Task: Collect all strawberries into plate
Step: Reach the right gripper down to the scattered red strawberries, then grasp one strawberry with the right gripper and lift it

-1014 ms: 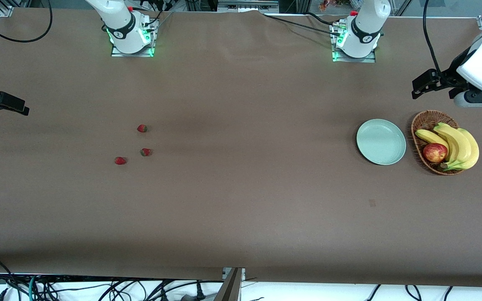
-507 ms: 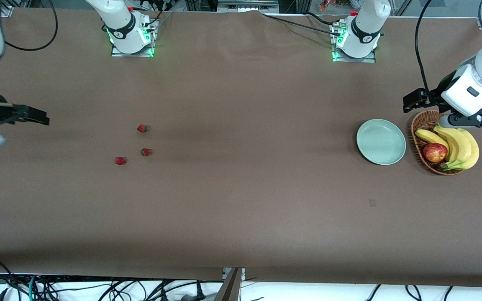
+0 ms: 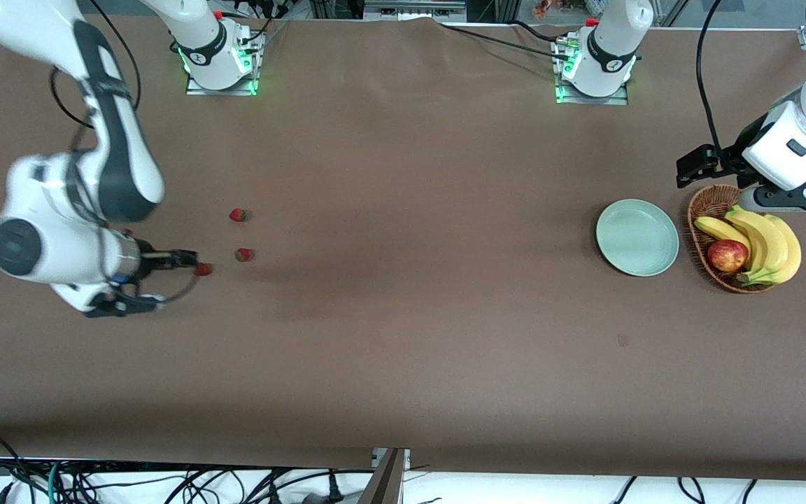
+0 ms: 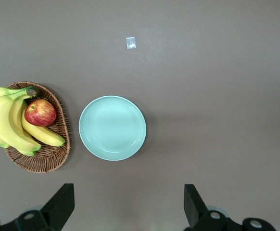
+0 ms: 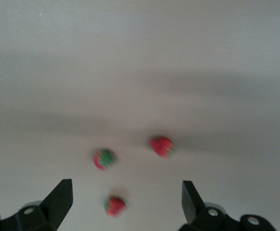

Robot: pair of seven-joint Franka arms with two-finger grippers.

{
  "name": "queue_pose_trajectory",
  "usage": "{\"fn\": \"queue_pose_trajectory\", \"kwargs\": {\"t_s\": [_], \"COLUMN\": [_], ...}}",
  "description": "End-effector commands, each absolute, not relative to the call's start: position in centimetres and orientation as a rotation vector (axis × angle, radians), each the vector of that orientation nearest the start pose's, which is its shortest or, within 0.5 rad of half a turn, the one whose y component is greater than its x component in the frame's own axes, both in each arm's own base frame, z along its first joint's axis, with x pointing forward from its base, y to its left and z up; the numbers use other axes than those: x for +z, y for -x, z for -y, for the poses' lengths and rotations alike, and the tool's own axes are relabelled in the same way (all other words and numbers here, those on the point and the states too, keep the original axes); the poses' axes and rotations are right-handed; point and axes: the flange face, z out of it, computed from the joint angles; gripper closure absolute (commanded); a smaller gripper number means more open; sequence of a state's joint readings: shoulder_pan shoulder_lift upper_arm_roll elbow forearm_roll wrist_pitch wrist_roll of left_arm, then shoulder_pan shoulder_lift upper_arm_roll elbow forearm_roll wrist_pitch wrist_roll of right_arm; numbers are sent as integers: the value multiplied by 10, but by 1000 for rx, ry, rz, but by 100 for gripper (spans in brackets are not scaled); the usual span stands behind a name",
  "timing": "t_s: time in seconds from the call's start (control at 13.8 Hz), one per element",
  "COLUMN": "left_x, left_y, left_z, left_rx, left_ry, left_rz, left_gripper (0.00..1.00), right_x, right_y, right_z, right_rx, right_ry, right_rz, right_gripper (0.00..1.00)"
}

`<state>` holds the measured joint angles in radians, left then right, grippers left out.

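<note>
The robot's right gripper should close on the middle strawberry (image 3: 244, 255) (image 5: 104, 159), the one between the berry closest to the front camera and the berry farthest from that camera.
Three small red strawberries lie on the brown table toward the right arm's end: one (image 3: 238, 215), one (image 3: 243, 255) and one (image 3: 201, 269) nearest the front camera. My right gripper (image 3: 182, 257) is open above that nearest one. In the right wrist view the berry (image 5: 115, 205) sits between the spread fingers of my right gripper (image 5: 125, 208), with the other two (image 5: 104, 159) (image 5: 162, 146) past it. The pale mint-green plate (image 3: 637, 238) lies bare toward the left arm's end, also in the left wrist view (image 4: 112, 127). My left gripper (image 3: 693, 166) (image 4: 125, 211) is open and holds nothing, above the table close to the basket.
A brown wicker basket (image 3: 702, 204) beside the plate holds a red-yellow apple (image 3: 727, 255) and bananas (image 3: 767, 243); it also shows in the left wrist view (image 4: 48, 161). A small pale mark (image 3: 622, 340) is on the table nearer the front camera than the plate.
My right arm has swung in from the table's end and brought its gripper over the nearest strawberry. My left gripper has barely shifted near the basket. The strawberries and the plate have not moved.
</note>
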<state>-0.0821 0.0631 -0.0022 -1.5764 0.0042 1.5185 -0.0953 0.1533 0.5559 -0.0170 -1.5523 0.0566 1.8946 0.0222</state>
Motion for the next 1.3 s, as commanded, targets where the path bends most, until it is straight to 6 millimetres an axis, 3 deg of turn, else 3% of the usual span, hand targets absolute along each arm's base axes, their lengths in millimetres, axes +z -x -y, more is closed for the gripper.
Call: {"fn": "queue_pose_trajectory", "kwargs": {"t_s": [0.0, 0.29, 0.65, 0.87, 1.23], "left_x": [585, 582, 590, 591, 591], "left_y": [-564, -563, -558, -558, -555], "left_z": [42, 34, 62, 64, 64], "left_rx": [203, 218, 210, 207, 217], "left_ry": [3099, 3099, 3104, 3104, 3101], "left_rz": [-4, 15, -149, -238, -271], "left_gripper": [0, 0, 0, 0, 0], "right_x": [282, 235, 191, 181, 187], "right_y": [-659, -631, -594, -578, -573], "right_z": [-135, -132, -123, -119, -125], "right_rx": [301, 334, 324, 316, 320], "right_ry": [3087, 3097, 3104, 3107, 3102], "right_rz": [99, 53, 22, 16, 34], "right_gripper": [0, 0, 0, 0, 0]}}
